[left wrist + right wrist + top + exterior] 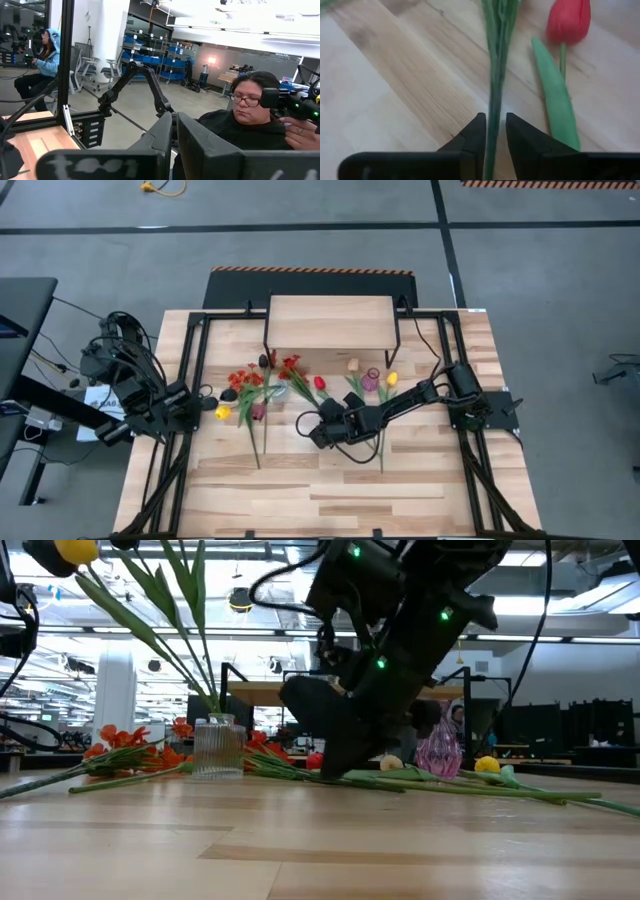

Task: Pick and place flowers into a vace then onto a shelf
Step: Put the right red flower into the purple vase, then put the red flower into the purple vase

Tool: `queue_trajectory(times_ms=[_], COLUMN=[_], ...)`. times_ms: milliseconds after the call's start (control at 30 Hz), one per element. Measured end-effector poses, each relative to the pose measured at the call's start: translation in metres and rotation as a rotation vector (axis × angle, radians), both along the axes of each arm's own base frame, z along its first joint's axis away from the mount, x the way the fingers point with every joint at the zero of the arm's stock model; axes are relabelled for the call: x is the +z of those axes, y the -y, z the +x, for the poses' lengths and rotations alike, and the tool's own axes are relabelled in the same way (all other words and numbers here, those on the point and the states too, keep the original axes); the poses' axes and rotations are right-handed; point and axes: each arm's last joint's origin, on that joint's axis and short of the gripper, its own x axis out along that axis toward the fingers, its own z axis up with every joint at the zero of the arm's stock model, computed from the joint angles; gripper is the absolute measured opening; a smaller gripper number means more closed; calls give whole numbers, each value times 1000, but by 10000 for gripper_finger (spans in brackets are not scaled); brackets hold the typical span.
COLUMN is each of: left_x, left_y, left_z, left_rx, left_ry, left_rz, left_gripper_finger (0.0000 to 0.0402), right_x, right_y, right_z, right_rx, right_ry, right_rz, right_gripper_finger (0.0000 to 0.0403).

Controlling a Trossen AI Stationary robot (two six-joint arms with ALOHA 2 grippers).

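The robot's right gripper straddles the stem of the red-orange spray beside the red tulip, so it should open, shift over and take the red tulip (565, 120) by its leaf.
Flowers lie in a row on the slatted tabletop in front of the shelf (330, 322): red-orange sprays (245, 378), a red tulip (320, 383) and a yellow tulip (392, 378). A clear ribbed vase (218, 745) stands on the table with long green stems and leaves in it. They lean up toward a yellow flower head (75, 550) beside my left gripper (205, 402), which is raised at the table's left edge and shut (172, 145). My right gripper (495, 125) is low over mid-table, slanting down and slightly open, with a green stem (494, 75) running between its fingertips. My right gripper has the green stem (492, 117) between its two fingertips and comes at it slanting down from the table's right. The fingers lie along the stem. A thin gap shows beside one finger (520, 140). I cannot tell whether the other finger touches the stem. The stem lies on the table.
More stems and a yellow tulip (487, 764) lie on the right half of the table, near a pink ribbed thing (438, 750). A red tulip (568, 20) and its leaf (557, 95) lie beside the stem. A person (250, 115) sits beyond the table's left side.
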Motion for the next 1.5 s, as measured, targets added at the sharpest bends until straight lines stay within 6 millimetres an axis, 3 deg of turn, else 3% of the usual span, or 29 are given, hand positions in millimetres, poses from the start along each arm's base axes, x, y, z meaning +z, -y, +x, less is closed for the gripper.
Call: queue_trajectory(times_ms=[267, 567, 1133, 1300, 1500], left_x=[0, 0, 0, 0, 0], left_y=[0, 0, 0, 0, 0], left_z=[0, 0, 0, 0, 0], left_rx=[0, -1, -1, -1, -2], left_ry=[0, -5, -7, -8, -13], left_rz=[0, -2, -1, -2, -6], left_gripper_finger=[16, 16, 16, 16, 16], right_x=[13, 18, 4, -3, -5], right_y=[-2, 9, 26, 29, 29], right_z=[8, -8, -17, -20, -20], right_rx=[12, -133, -140, -138, -118], right_ry=[7, -174, -267, -265, -261], right_rz=[-35, -56, 115, 155, 154], right_gripper_finger=[106, 141, 136, 116, 18])
